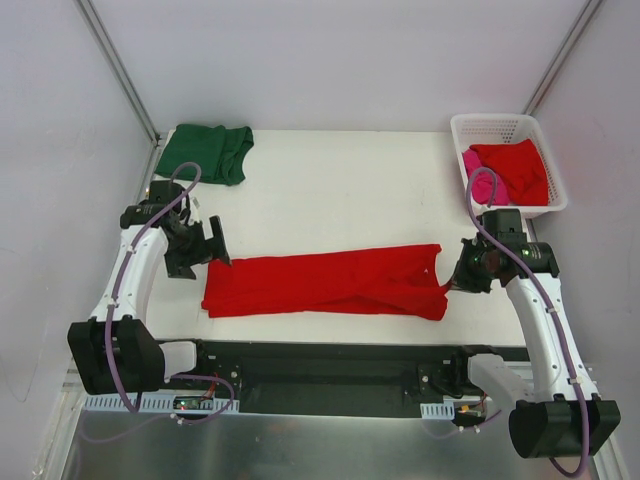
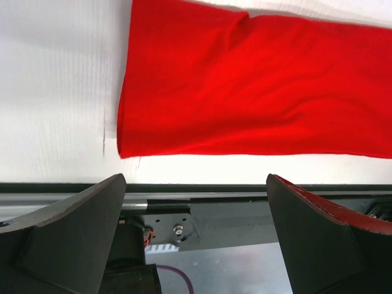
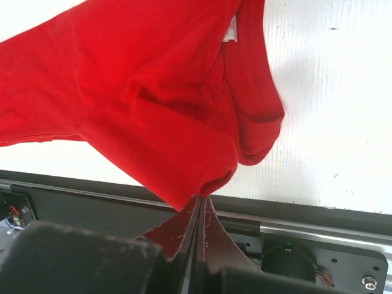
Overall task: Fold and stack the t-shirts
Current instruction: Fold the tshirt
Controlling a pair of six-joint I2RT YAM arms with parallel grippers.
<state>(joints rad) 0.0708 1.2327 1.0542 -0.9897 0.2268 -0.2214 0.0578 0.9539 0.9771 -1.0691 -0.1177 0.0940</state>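
My left gripper needs to next close and press its shut fingers onto the red t-shirt (image 1: 247, 275) (image 2: 263, 67) between the shirt's two long sides, slightly in from its end closest to the green t-shirt.
A bright red t-shirt (image 1: 320, 283) lies folded lengthwise in a long strip near the table's front edge. My right gripper (image 1: 447, 287) is shut on its right end, pinching a fold of the red cloth (image 3: 184, 165) and lifting it a little. My left gripper (image 1: 210, 250) is open and empty just off the strip's left end (image 2: 245, 86). A dark green t-shirt (image 1: 207, 152) lies folded at the back left. Another red t-shirt (image 1: 515, 168) and a pink one (image 1: 472, 163) lie in the basket.
A white plastic lattice basket (image 1: 500, 126) stands at the back right corner. The black rail of the arm bases (image 1: 330, 365) runs along the near edge. White walls close in the left, back and right sides.
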